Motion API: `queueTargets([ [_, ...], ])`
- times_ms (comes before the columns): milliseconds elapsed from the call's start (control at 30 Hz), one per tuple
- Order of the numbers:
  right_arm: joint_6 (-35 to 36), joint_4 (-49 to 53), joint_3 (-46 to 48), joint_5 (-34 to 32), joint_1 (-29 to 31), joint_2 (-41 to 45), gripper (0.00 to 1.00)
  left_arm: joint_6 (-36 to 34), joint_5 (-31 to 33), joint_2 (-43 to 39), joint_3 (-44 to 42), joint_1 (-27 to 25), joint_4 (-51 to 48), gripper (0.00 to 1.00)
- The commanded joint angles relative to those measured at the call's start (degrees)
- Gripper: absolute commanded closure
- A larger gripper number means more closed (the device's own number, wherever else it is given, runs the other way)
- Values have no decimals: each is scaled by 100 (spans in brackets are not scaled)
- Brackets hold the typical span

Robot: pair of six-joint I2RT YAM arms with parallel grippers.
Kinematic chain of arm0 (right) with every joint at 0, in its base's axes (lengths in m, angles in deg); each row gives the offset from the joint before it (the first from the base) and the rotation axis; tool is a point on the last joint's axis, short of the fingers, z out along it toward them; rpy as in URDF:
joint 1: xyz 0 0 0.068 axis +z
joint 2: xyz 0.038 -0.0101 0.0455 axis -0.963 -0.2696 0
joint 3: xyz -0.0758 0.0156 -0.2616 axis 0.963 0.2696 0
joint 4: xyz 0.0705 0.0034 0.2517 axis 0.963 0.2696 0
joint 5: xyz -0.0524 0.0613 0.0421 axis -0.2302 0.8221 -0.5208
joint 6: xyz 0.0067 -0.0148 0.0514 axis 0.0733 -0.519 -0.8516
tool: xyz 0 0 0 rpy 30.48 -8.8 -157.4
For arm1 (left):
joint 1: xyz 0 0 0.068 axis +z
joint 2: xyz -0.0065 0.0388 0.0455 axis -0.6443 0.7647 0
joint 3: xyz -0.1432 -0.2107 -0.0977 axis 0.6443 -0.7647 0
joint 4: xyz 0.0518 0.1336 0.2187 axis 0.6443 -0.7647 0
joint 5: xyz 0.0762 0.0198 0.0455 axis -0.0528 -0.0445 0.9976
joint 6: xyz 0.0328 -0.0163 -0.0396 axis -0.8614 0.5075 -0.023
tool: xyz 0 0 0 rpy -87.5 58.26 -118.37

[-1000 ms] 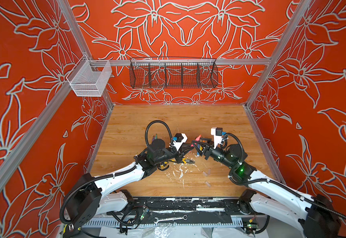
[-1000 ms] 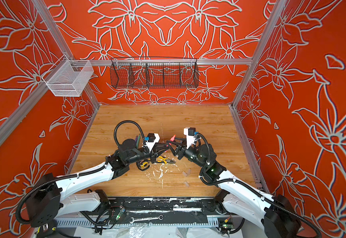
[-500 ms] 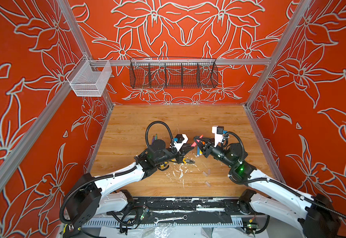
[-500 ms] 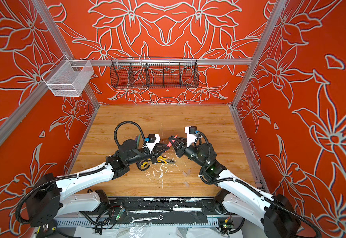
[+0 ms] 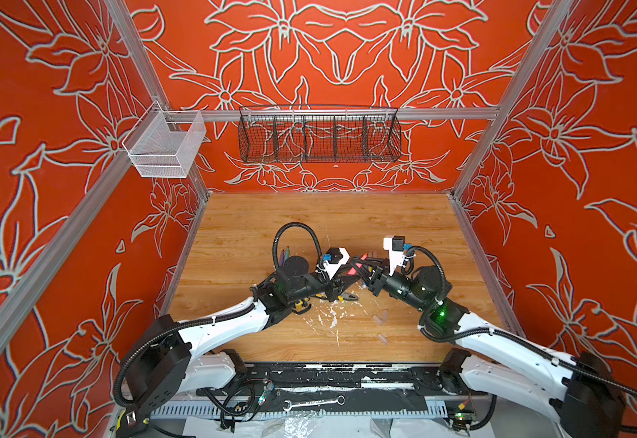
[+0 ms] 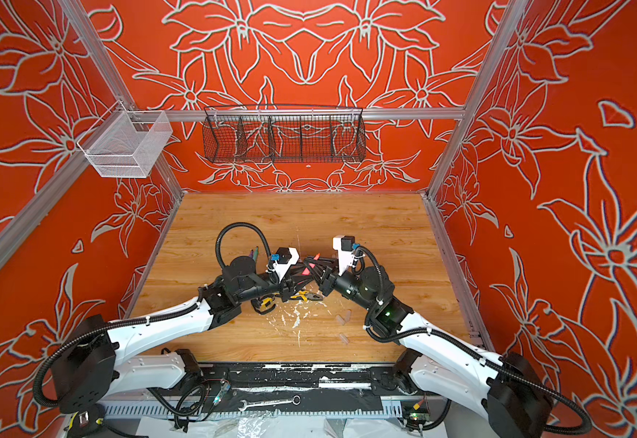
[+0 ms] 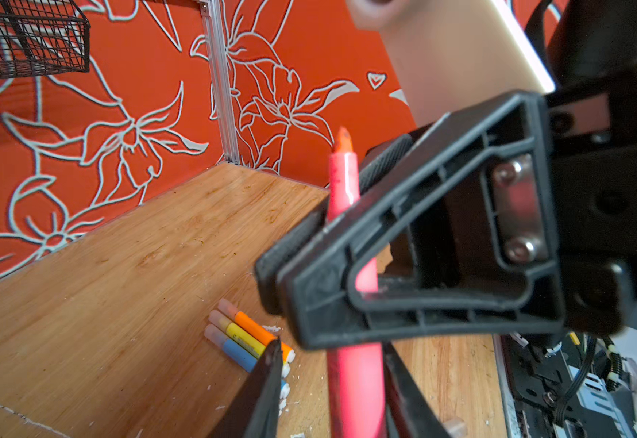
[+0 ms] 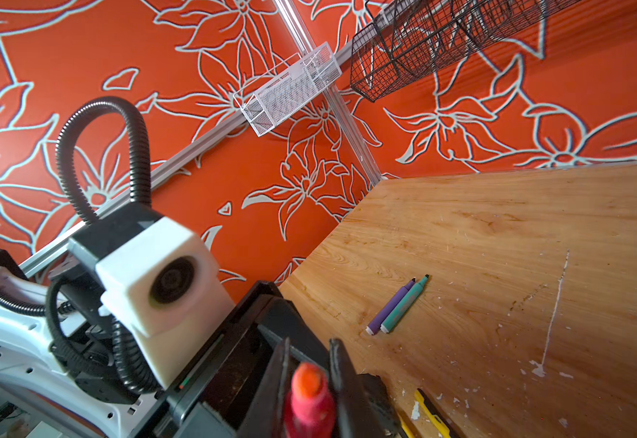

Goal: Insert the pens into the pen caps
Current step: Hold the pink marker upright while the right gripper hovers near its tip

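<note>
My right gripper is clamping the pink pen's body close below its orange tip, so next my left gripper takes the pink pen's lower body (image 7: pixel 355 379) to free the tip for capping.
A pink pen (image 7: pixel 351 379) hangs above the table, orange tip up and uncapped. My right gripper (image 8: pixel 311 379) is shut on it; in the left wrist view its black fingers (image 7: pixel 404 242) clamp the barrel crosswise. The lower barrel stands between the parted jaws of my left gripper (image 7: pixel 332 379), which is open, with a gap on one side. Both grippers meet mid-table in a top view, left gripper (image 5: pixel 349 277) and right gripper (image 5: pixel 362 263). Orange (image 7: pixel 256 329), yellow (image 7: pixel 238 335) and blue (image 7: pixel 231 349) pens lie capped together. Purple (image 8: pixel 389 308) and green (image 8: pixel 404 305) pens lie uncapped. Loose pen caps (image 5: pixel 381 316) lie near the front.
Yellow-and-black pliers (image 5: pixel 341 297) lie under the grippers among white flecks (image 5: pixel 332 314). Another clear cap (image 5: pixel 382 338) lies nearer the front edge. A black wire basket (image 5: pixel 319 134) and a white mesh bin (image 5: pixel 165 146) hang on the walls. Bare wood stretches behind the grippers.
My right gripper closed on the pink pen that the left gripper was holding. The left jaws have now parted from it. Both arms stay almost where they were.
</note>
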Motion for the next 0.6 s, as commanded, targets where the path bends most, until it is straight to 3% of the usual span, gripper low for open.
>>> queueTargets([
  [0,149,-102,-206,-126,87,-46,98,-46,28,-58,4,-24,236,62],
  [100,154,-134,-198,-175,118,-137,98,-11,2,-101,54,-24,185,62],
  [233,209,-58,-326,-118,170,-200,98,-62,32,-104,24,-25,142,71],
  [467,226,-103,-312,-230,275,-263,97,-45,81,-42,160,-25,-1,99],
  [500,221,-39,-344,-260,272,-238,90,-53,177,-38,150,-25,-4,100],
  [567,216,117,-337,-426,274,-148,68,-34,441,-20,92,-26,77,100],
])
